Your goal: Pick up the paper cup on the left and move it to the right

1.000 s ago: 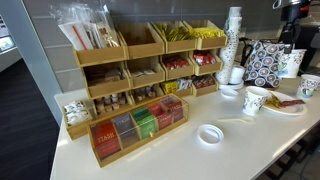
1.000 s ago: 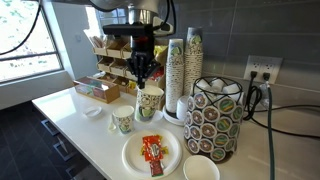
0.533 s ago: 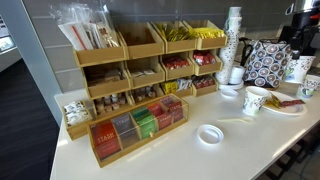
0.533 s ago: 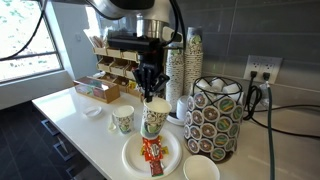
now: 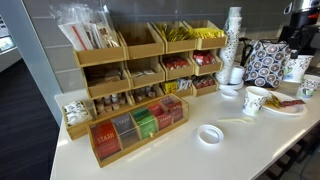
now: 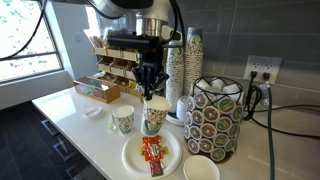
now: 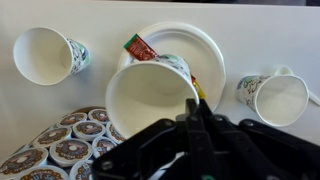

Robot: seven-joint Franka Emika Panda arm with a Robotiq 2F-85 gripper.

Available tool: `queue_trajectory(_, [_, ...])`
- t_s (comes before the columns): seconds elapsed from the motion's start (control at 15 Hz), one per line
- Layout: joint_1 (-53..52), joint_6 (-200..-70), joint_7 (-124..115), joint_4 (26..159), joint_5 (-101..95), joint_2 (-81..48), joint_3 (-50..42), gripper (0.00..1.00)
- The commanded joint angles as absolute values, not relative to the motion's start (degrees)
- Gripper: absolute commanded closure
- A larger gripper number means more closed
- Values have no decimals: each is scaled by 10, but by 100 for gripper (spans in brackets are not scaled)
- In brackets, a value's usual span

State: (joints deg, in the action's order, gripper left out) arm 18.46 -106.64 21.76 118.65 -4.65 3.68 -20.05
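Observation:
The robot's gripper needs to put the paper cup down on the counter [image 5: 314,86] behind the speckled cup, past the plate's far end. The paper cup is now held just above a white plate.
My gripper [image 6: 150,90] is shut on the rim of a speckled paper cup [image 6: 153,117] and holds it upright just above a white plate [image 6: 130,158]. In the wrist view the cup's open mouth [image 7: 150,95] fills the centre, and my closed fingers [image 7: 193,118] pinch its right rim, over the plate [image 7: 205,45]. In an exterior view the held cup [image 5: 294,68] hangs at the far right, with the gripper mostly out of frame.
Two more speckled cups stand beside the plate [image 7: 45,55] [image 7: 275,98]. A ketchup packet [image 6: 151,152] lies on the plate. A tall stack of cups [image 6: 183,70] and a pod holder [image 6: 215,118] stand close behind. Tea racks [image 5: 140,75] and a flat lid [image 5: 209,134] are further off.
A second ago the gripper held the cup further back near the cup stack. It has moved it only slightly across and down. It has hardly moved in the last half second.

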Motion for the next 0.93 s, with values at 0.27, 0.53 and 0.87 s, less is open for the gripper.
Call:
queue_trajectory(0.27, [214,-1085,202,1152,-21,35,-232,99])
queue_trajectory(0.53, [239,-1107,190,1131,-10,25,-259,99])
queue_trajectory(0.87, [266,-1187,145,1122,1,-11,-284,99])
